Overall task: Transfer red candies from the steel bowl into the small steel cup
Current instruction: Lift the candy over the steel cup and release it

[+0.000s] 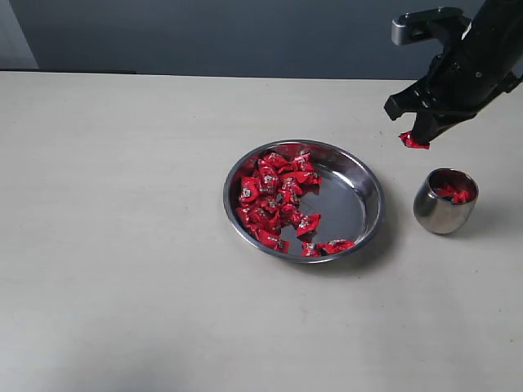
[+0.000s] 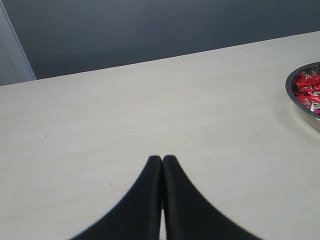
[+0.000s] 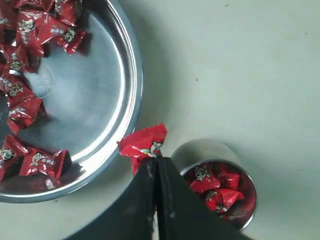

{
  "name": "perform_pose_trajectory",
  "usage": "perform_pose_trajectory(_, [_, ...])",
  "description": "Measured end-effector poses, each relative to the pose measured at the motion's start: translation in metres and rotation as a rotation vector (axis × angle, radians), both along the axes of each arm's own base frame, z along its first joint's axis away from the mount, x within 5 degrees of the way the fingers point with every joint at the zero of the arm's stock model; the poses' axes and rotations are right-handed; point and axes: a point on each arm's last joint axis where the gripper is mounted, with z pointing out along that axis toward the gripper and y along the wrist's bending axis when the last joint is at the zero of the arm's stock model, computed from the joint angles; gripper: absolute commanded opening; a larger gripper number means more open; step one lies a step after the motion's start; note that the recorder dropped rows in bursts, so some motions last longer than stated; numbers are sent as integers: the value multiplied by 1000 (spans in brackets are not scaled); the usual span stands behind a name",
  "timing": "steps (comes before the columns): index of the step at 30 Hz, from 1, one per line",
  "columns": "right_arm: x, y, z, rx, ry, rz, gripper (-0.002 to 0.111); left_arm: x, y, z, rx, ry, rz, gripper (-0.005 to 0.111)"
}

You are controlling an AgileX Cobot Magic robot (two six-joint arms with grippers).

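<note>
My right gripper will release its red candy on top of the candies inside the small steel cup (image 1: 454, 191) (image 3: 218, 191). The held candy now hangs between bowl and cup.
The steel bowl (image 1: 359, 214) sits mid-table with several red candies (image 1: 274, 196) heaped on its left side. To its right stands the small steel cup (image 1: 444, 202), holding a few red candies (image 1: 453, 193). My right gripper (image 1: 418, 135) hangs above the table between bowl and cup, up and to the left of the cup, shut on one red candy (image 1: 413, 141). In the right wrist view that candy (image 3: 144, 143) sticks out past the fingertips (image 3: 156, 161), with the cup (image 3: 200, 150) beside them and the bowl (image 3: 95, 95) on the other side. My left gripper (image 2: 162, 159) is shut and empty over bare table.
The pale tabletop (image 1: 122, 245) stretches wide to the left of the bowl. A dark wall (image 1: 212, 33) runs along the table's far edge. The bowl's rim (image 2: 291, 92) shows at the border of the left wrist view.
</note>
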Motion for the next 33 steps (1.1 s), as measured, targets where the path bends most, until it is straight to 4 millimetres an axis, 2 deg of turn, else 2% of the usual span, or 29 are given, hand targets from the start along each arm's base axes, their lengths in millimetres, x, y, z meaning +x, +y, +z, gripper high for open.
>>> perform_pose_trajectory(5, [-2,-3,-2,-33,26,6,-1,0,0,0,0,0,0,0])
perform_pose_trajectory(10, [-1,-11,-14,-121,86,-20,-1,0,0,0,0,0,0,0])
perform_pose_trajectory(16, [-2,-18,-14,-194,97,-39,-1,0,0,0,0,0,0,0])
perform_pose_trajectory(23, [-1,-30,-15,-207,115,-75,-1,0,0,0,0,0,0,0])
perform_pose_trajectory(26, [1,-30,-22,-209,137,-73,-1,0,0,0,0,0,0,0])
perform_pose_trajectory(29, [2,-30,-27,-212,152,-72,8,0,0,0,0,0,0,0])
perform_pose_trajectory(33, [3,-30,-29,-212,156,-72,25,0,0,0,0,0,0,0])
